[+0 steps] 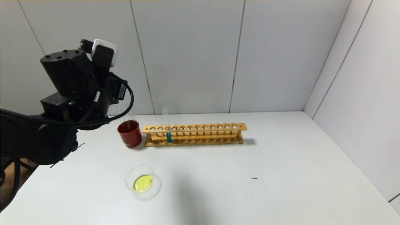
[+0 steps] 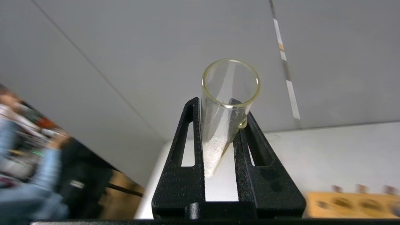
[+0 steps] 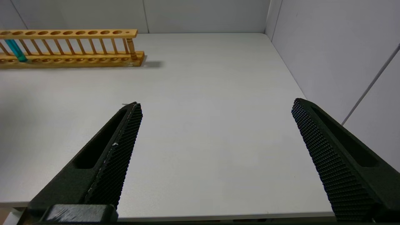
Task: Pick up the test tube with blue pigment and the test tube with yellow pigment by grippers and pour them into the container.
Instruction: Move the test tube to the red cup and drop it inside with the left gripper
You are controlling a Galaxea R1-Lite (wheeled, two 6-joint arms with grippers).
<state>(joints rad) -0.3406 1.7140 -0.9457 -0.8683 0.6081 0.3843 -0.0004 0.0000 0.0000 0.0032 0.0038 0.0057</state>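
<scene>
The test tube with yellow pigment is to go inside the dark red cup (image 1: pixel 131 129) beside the wooden rack. I should use my left gripper to set it down in there. The tube is still raised well above the cup.
My left gripper (image 2: pixel 215 104) is shut on the test tube with yellow pigment (image 2: pixel 215 134). The tube looks almost empty, with a yellow tint at its rim and one yellow drop. The left arm (image 1: pixel 75 84) is raised at the far left, above and to the left of the red cup; its jaws are hidden in the head view. The container (image 1: pixel 147 169) sits near the front left with yellow liquid in it. The test tube with blue pigment (image 1: pixel 168 136) stands upright in the wooden rack, also in the right wrist view (image 3: pixel 15 50). My right gripper (image 3: pixel 217 103) is open and empty over bare table.
The wooden rack (image 1: pixel 193 128) runs across the back middle with many empty holes. A dark red cup (image 1: pixel 129 133) stands at its left end, with faint clear glass above its rim. Walls close the back and the right side. A small dark speck (image 1: pixel 254 178) lies on the table.
</scene>
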